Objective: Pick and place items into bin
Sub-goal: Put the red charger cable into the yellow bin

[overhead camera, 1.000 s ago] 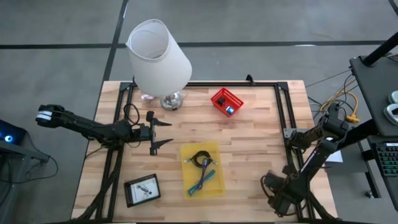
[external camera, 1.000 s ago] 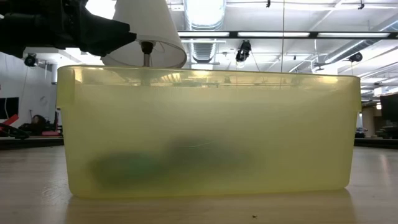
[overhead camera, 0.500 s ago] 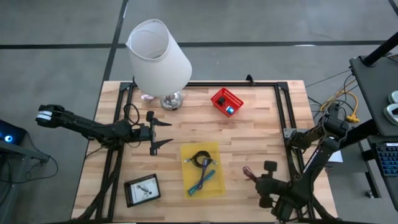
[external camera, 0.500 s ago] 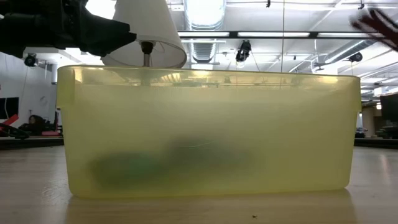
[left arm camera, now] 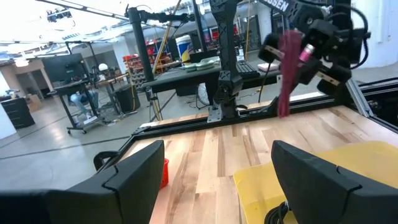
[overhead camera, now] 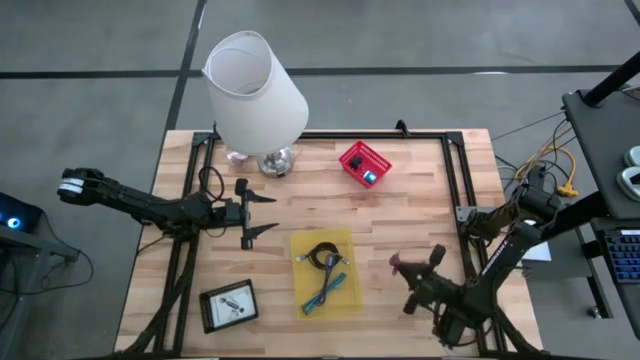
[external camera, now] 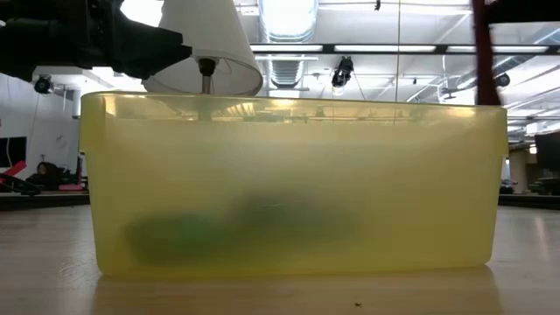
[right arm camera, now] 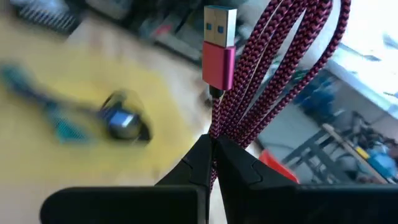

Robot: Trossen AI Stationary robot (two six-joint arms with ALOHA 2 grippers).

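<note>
I need to bring the braided USB cable, now still beside the bin, over the bin and then let go of it with my right gripper across the purple strip (overhead camera: 325, 270) (right arm camera: 94, 113) next to the black coiled cable.
My right gripper (overhead camera: 402, 270) is to the right of the yellow bin (overhead camera: 300, 245), shut on a pink-and-black braided USB cable (right arm camera: 273, 68). The cable also shows in the low view (external camera: 481, 52) at top right. The bin holds a black coiled cable (overhead camera: 322, 255) and teal and purple strips (overhead camera: 328, 288). A white card lies in a black tray (overhead camera: 228, 305) at the table's near left. My left gripper (overhead camera: 270, 213) waits open, left of the bin, touching nothing. My right gripper pinches the folded cable bundle between its two fingers (right arm camera: 199, 158), over several strands (right arm camera: 227, 127). The loops and the USB plug (right arm camera: 219, 53) stick out past the fingertips. The cable is lifted clear of the table and hangs as a straight bundle (left arm camera: 287, 74) beside the gripper.
A big white lamp (overhead camera: 255, 90) stands at the far left of the table. A red basket (overhead camera: 363, 163) sits at the far middle. A black frame rail (overhead camera: 455, 190) runs along the right side. Bare wood lies between the bin and the right rail.
My right arm has swung out from the table's near right corner toward the bin, going left and toward the far edge and carrying the cable. The cable has come into the low view at top right and now hangs upright beside the bin's right end.
</note>
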